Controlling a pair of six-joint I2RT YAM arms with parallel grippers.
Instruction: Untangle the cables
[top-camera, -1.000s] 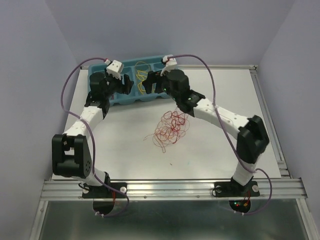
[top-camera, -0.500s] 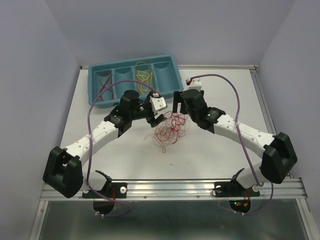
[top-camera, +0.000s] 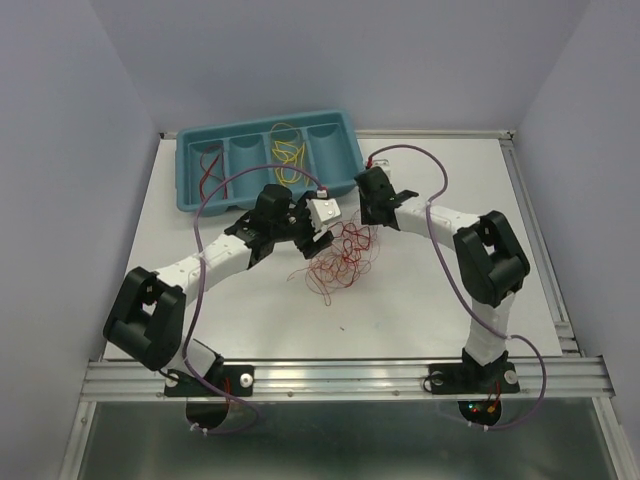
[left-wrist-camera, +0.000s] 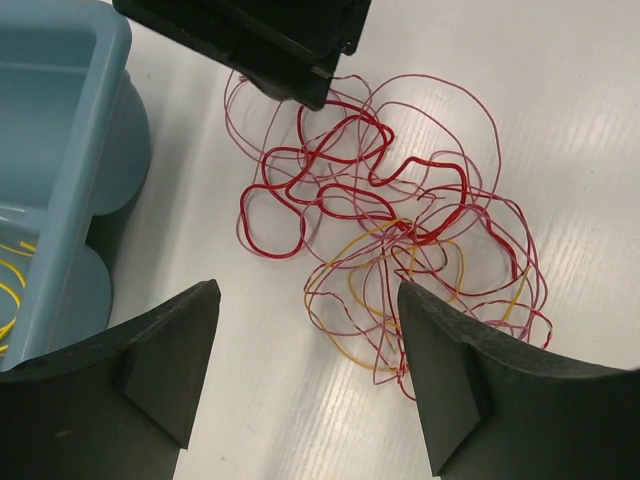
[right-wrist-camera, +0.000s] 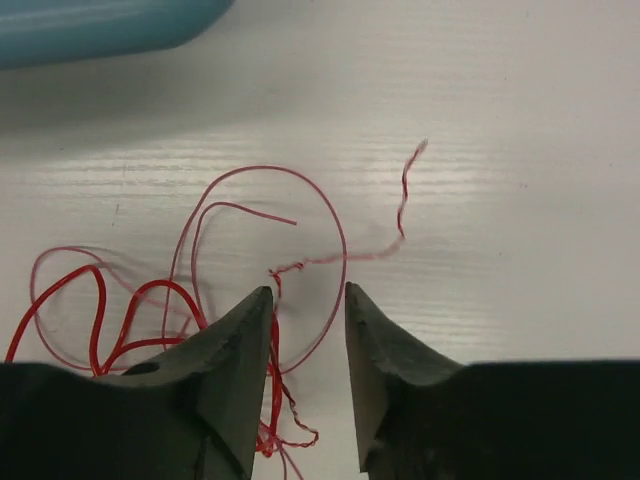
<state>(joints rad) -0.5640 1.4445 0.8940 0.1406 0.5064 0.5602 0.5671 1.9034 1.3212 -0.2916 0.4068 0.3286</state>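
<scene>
The robot's left gripper should next grab the yellow loop (top-camera: 309, 263) (left-wrist-camera: 343, 350) at the end of the cable tangle farthest from the right gripper.
The cables (top-camera: 340, 258) lie as a loose tangle of hair-thin red, pink and yellow loops on the white table, and show close up in the left wrist view (left-wrist-camera: 390, 240). My left gripper (top-camera: 314, 240) hangs at the tangle's left edge, wide open (left-wrist-camera: 308, 290), with its right finger over a few outer loops. At the tangle's far edge, my right gripper (top-camera: 364, 222) is low over the wires with its jaws narrowed but still apart (right-wrist-camera: 307, 290). A thin red loop (right-wrist-camera: 335, 250) runs through the gap between them.
A teal compartment tray (top-camera: 345, 150) stands at the back left of the table, its wall close to my left gripper (left-wrist-camera: 70, 150). It holds yellow wires (top-camera: 288, 150) and red wires (top-camera: 207, 165). Purple arm cords (top-camera: 210, 200) arch above the table.
Both arms have come from over the tray down to the tangle. The right gripper's jaws have narrowed around a red loop. The left gripper stays wide.
</scene>
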